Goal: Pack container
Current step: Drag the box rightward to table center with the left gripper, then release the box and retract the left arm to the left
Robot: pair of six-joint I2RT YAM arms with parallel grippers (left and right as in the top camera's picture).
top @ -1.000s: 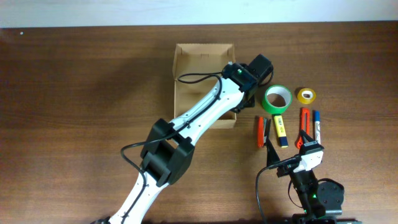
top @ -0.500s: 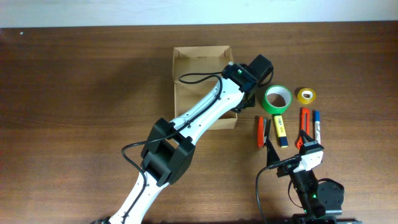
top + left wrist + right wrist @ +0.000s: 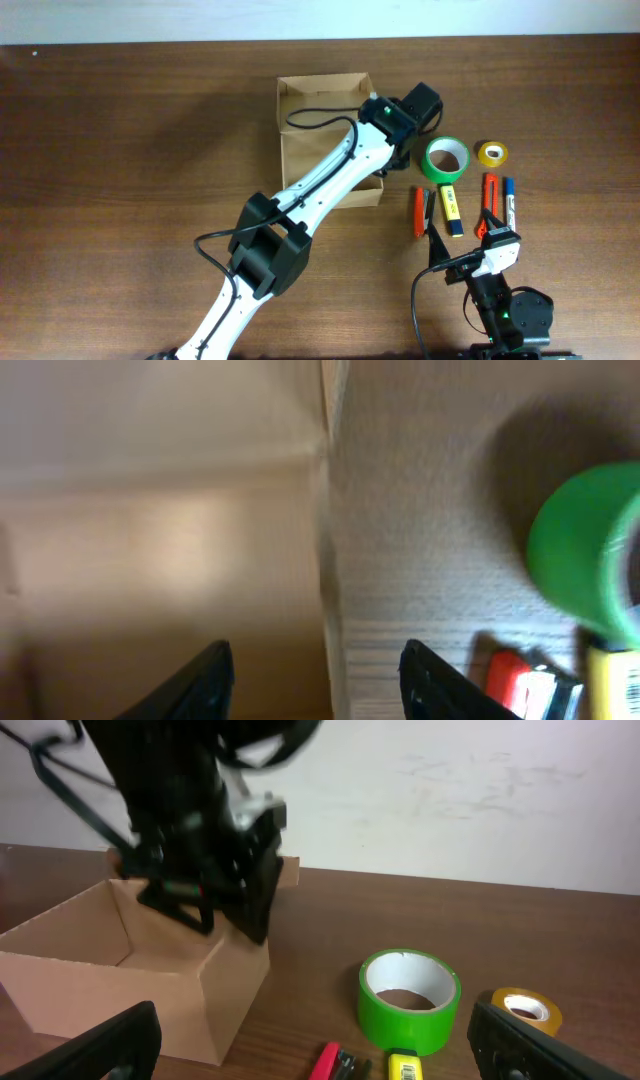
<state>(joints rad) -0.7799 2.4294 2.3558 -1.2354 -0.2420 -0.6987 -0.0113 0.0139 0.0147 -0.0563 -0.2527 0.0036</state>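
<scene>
My right gripper will go to the green tape roll next and close on its side (image 3: 465, 158) (image 3: 455, 990) nearest the small yellow tape roll.
The container (image 3: 305, 135), a tan cardboard box, lies open at the table's middle, its inside (image 3: 170, 550) bare where it shows. My left gripper (image 3: 390, 163) hangs over the box's right wall (image 3: 330, 600). Its jaws are open, one black finger (image 3: 205, 680) inside the box and the other outside, neither touching the wall. In the right wrist view the left arm's black head stands over the box (image 3: 100, 985). My right gripper (image 3: 490, 238) rests open near the front edge and holds nothing. Its fingertips (image 3: 110, 1045) frame the view.
A green tape roll (image 3: 446, 159) and a small yellow tape roll (image 3: 492, 154) lie right of the box. In front of them lie a red and black stapler (image 3: 429, 205), a yellow highlighter (image 3: 451, 210), a red box cutter (image 3: 490, 192) and a blue pen (image 3: 509, 198).
My left gripper's jaws have opened off the box's right wall. The box has turned a little. The right arm has stayed still.
</scene>
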